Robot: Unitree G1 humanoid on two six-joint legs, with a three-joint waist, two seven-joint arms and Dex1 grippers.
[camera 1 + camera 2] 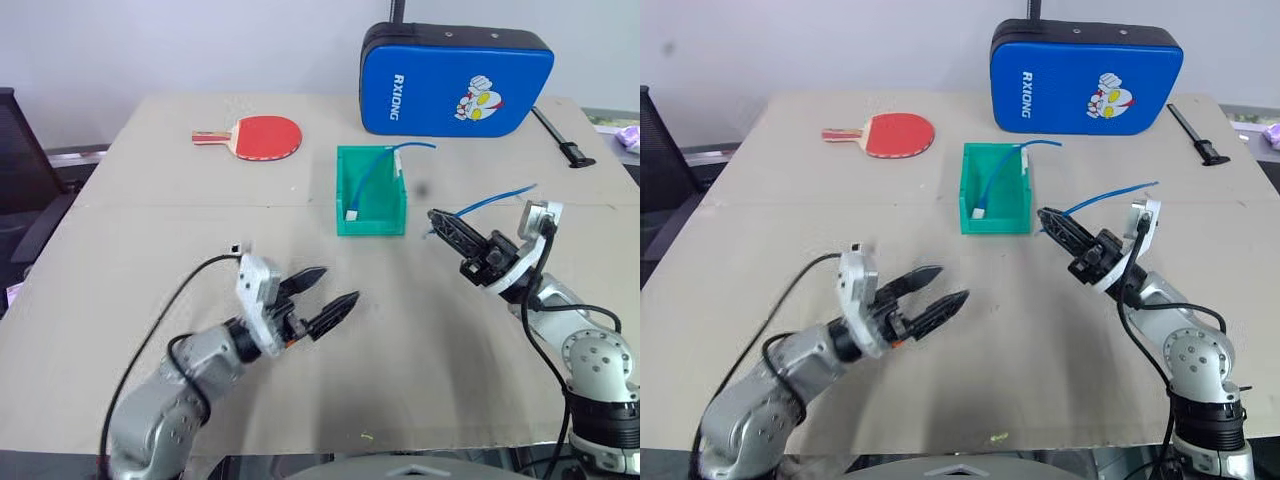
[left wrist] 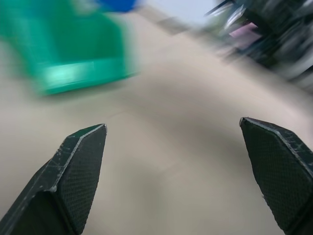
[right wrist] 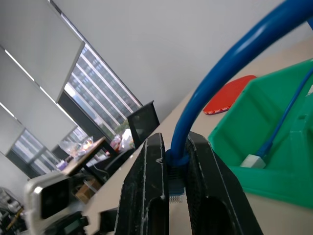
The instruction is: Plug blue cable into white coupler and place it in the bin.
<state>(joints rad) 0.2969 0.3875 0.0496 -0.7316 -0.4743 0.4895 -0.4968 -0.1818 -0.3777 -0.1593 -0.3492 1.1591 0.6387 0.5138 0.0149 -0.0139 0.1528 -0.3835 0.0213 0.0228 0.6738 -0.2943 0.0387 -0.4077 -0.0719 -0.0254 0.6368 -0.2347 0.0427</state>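
Next, I swing my left gripper back to the white coupler (image 1: 237, 248) standing on the table and close it on the coupler's sides, leaving its socket free for the plug.
My right gripper (image 1: 436, 219) is shut on the blue cable (image 1: 495, 200), just right of the green bin (image 1: 345, 190). The right wrist view shows the cable's clear plug (image 3: 176, 188) pinched between the fingers, with the cord arching up and away. The rest of the cable trails back to the right over that wrist. My left gripper (image 1: 340, 284) hangs open and empty low over the table, in front of the bin and to its left. Its black fingers (image 2: 78, 161) stand wide apart. A white coupler is on the table by my left gripper.
Inside the bin lies another blue cable (image 1: 368, 180) with another white coupler (image 1: 352, 212) at its end and a bent tail over the far rim. A red paddle (image 1: 262, 137) lies far left, a blue padded case (image 1: 455, 80) stands behind the bin, and a black tool (image 1: 565, 140) lies far right.
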